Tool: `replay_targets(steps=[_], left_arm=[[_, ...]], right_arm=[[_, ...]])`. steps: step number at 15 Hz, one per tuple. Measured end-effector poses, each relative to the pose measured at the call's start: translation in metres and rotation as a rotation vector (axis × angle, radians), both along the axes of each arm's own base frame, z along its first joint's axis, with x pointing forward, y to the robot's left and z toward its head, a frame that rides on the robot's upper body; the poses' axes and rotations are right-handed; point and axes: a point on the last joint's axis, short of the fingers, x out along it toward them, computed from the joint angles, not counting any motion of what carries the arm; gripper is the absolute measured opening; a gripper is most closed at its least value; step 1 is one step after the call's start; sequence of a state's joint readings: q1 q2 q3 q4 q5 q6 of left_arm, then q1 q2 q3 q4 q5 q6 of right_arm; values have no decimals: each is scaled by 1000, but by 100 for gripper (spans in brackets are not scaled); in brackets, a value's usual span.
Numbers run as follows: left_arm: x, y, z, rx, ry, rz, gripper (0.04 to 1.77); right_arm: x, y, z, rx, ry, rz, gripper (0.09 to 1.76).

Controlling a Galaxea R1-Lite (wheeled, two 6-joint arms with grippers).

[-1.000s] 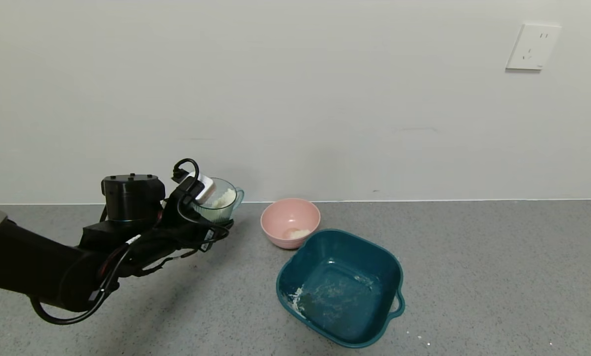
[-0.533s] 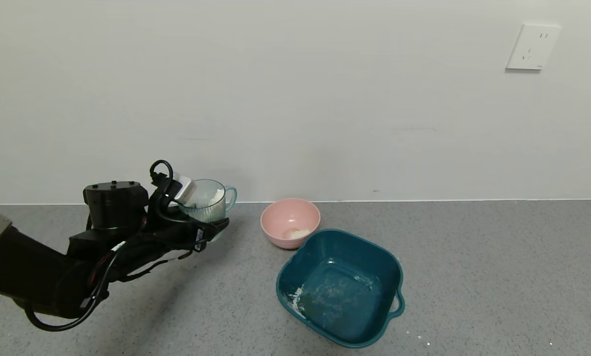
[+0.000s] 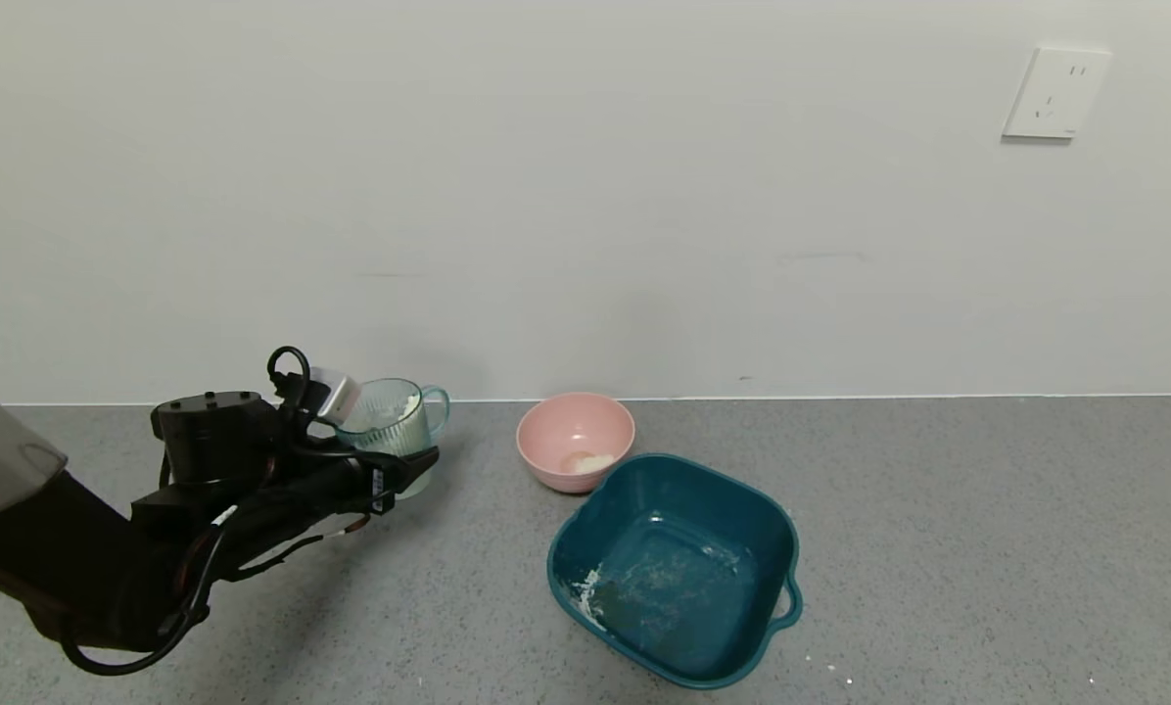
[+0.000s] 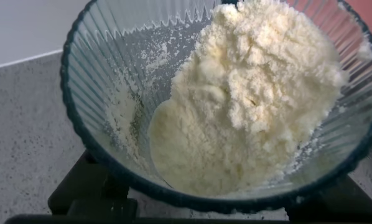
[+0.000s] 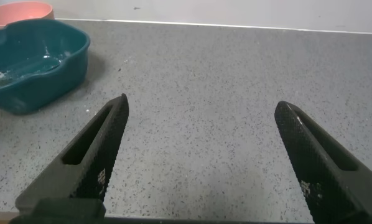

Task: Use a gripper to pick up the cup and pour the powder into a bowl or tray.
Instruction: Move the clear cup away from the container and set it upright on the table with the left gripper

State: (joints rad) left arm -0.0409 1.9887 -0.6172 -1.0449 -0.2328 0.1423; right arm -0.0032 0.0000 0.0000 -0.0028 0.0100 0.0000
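The robot's left gripper will set the ribbed teal-green cup down on the grey counter [image 3: 432, 523] close beside the pink bowl. The cup is now held low over the counter.
My left gripper [image 3: 404, 460] is shut on the ribbed teal-green cup [image 3: 390, 426] and holds it low at the back left of the counter, left of the pink bowl [image 3: 575, 441]. The cup's handle points toward the bowl. In the left wrist view the cup [image 4: 99, 81] fills the picture, with a heap of white powder [image 4: 248, 106] inside it. A small patch of powder [image 3: 588, 461] lies in the pink bowl. My right gripper [image 5: 201, 140] is open and empty over bare counter; it is out of the head view.
A large dark teal square tub [image 3: 676, 568] with powder smears stands in front of the pink bowl, touching it; it also shows in the right wrist view [image 5: 30, 65]. The wall runs close behind. A few powder specks [image 3: 830, 669] lie right of the tub.
My left gripper has moved down and to the left with the cup, away from the pink bowl. The cup now sits lower, near the counter.
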Motion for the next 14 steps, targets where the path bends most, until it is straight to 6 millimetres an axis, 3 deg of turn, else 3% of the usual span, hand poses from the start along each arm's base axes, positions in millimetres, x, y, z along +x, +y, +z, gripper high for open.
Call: replay_targets(steps=[6,14], left_arm=[[7,-3,-21,-35,-41,0,129],[13,-9,-46,-50,27,-7,129]], right_arm=[[0,0,0,0,0,0,171],[0,0,0,0,0,0,171]])
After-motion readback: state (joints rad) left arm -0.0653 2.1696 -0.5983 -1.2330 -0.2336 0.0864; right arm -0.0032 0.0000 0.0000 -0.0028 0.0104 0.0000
